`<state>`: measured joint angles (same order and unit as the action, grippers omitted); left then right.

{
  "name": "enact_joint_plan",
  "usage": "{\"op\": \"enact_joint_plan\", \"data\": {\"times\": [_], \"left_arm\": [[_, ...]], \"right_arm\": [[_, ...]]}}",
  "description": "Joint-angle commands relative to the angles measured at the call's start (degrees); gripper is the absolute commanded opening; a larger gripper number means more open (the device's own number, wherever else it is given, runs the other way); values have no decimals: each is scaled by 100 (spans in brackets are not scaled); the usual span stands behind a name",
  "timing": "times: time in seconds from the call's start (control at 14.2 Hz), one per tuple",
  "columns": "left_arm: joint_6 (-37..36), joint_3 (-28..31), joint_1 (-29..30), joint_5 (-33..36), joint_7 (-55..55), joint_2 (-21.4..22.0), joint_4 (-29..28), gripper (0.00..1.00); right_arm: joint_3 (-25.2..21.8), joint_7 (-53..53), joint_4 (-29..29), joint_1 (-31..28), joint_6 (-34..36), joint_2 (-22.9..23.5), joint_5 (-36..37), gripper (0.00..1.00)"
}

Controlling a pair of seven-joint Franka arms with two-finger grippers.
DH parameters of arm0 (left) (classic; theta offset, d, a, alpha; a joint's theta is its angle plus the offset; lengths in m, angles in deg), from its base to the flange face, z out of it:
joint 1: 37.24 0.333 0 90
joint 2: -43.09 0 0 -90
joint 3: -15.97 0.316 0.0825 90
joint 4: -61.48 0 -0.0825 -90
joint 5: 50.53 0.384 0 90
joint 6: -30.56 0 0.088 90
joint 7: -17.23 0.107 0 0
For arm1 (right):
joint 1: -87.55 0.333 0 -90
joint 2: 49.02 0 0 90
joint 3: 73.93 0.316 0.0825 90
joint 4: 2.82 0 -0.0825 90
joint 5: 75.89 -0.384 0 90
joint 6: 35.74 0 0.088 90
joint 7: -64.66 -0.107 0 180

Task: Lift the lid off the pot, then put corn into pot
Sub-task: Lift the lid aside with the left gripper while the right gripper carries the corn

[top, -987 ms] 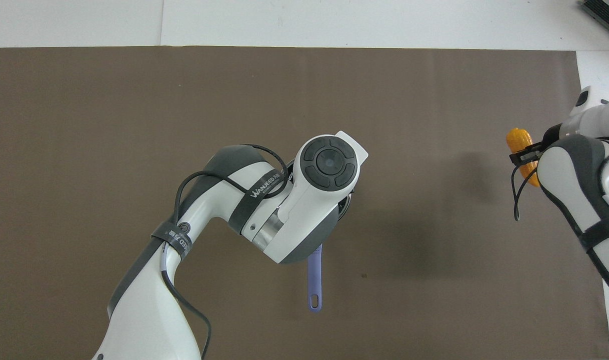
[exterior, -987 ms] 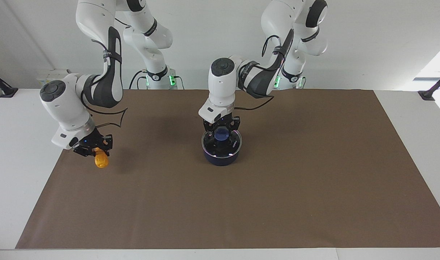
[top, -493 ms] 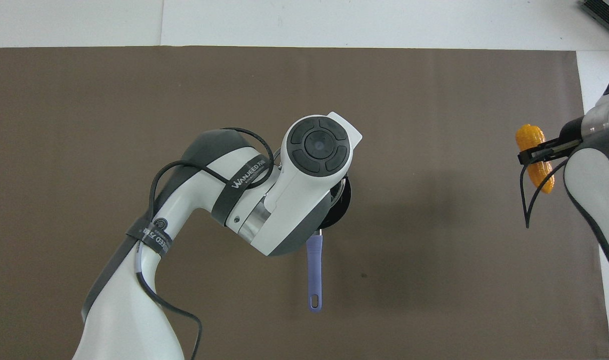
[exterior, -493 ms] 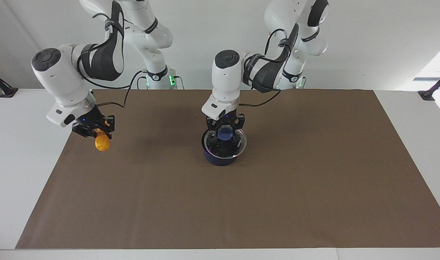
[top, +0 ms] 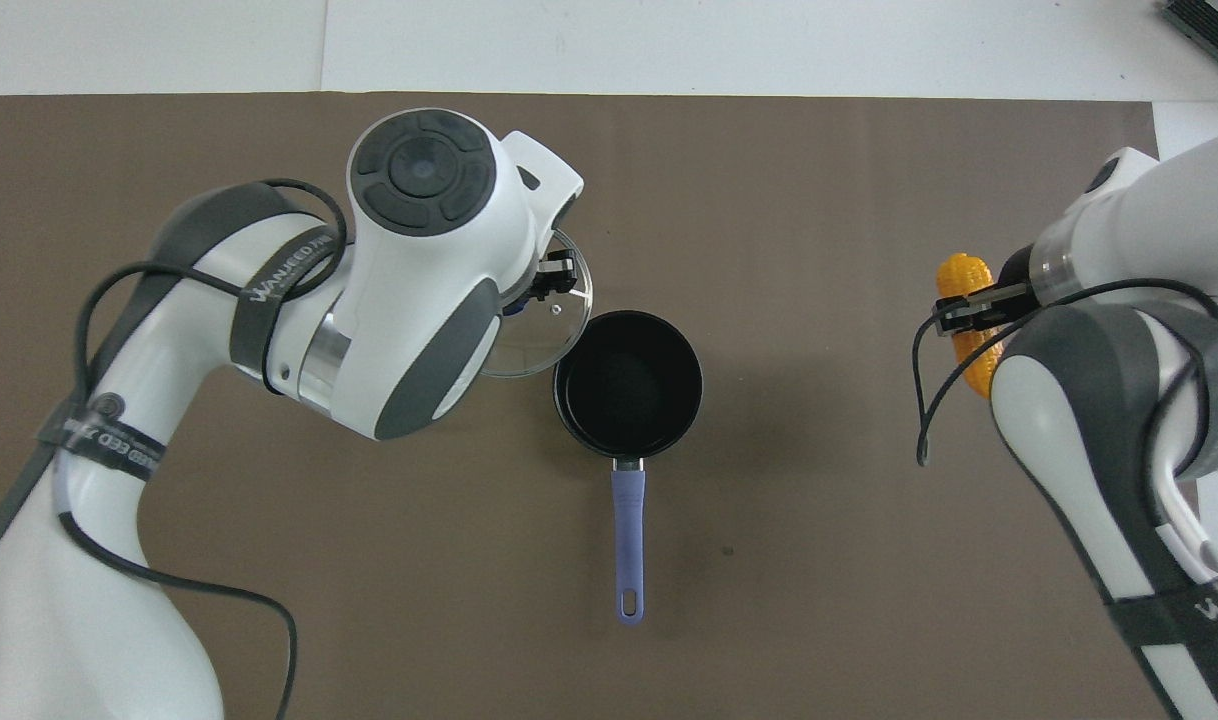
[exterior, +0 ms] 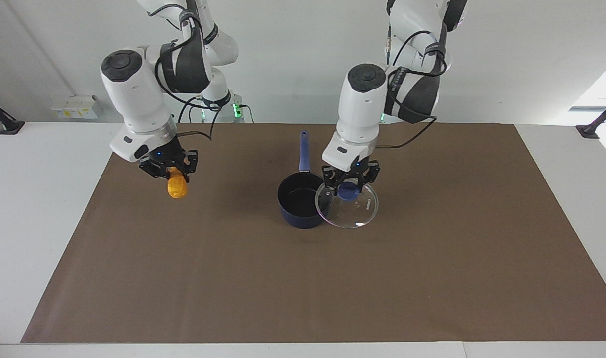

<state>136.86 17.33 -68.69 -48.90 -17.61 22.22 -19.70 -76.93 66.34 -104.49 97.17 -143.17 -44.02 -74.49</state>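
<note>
The robot's left gripper needs to release the glass lid on the bare brown mat (top: 234, 424) beside its white forearm, far away from the pot.
The dark blue pot (exterior: 301, 201) (top: 628, 388) stands open on the mat, its black inside empty and its long handle (top: 627, 538) pointing toward the robots. My left gripper (exterior: 350, 185) is shut on the blue knob of the glass lid (exterior: 356, 211) (top: 549, 320) and holds it in the air beside the pot, toward the left arm's end, its rim overlapping the pot's edge in view. My right gripper (exterior: 169, 171) is shut on the orange-yellow corn (exterior: 176, 187) (top: 968, 322) and holds it above the mat toward the right arm's end.
A brown mat (exterior: 303, 278) covers most of the white table (exterior: 24, 209). Small black stands (exterior: 7, 124) sit at the table's corners near the robots.
My left gripper has lifted the lid off the pot and carried it toward the left arm's end. My right gripper has risen and moved the corn toward the pot.
</note>
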Motion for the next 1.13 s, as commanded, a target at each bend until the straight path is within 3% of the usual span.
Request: {"op": "enact_joint_plan", "data": {"times": [0.0, 0.14, 0.49, 0.78, 1.06], "left_arm": [[-267, -57, 550, -214, 485, 268, -73, 0], [-452, -57, 911, -250, 924, 338, -118, 0], [-505, -57, 1746, -408, 1600, 435, -398, 0], [-50, -39, 2370, -435, 2366, 987, -1494, 0], [733, -39, 2845, -461, 3200, 1647, -2883, 0]], "right_arm": [[1, -1078, 95, 609, 90, 79, 115, 0], [10, -1878, 138, 1171, 47, 228, 98, 0], [63, -2698, 508, 1753, 38, 650, -157, 0], [63, -3033, 1244, 2158, 73, 1396, -288, 0], [212, -3042, 1308, 2281, -269, 1801, -385, 0]]}}
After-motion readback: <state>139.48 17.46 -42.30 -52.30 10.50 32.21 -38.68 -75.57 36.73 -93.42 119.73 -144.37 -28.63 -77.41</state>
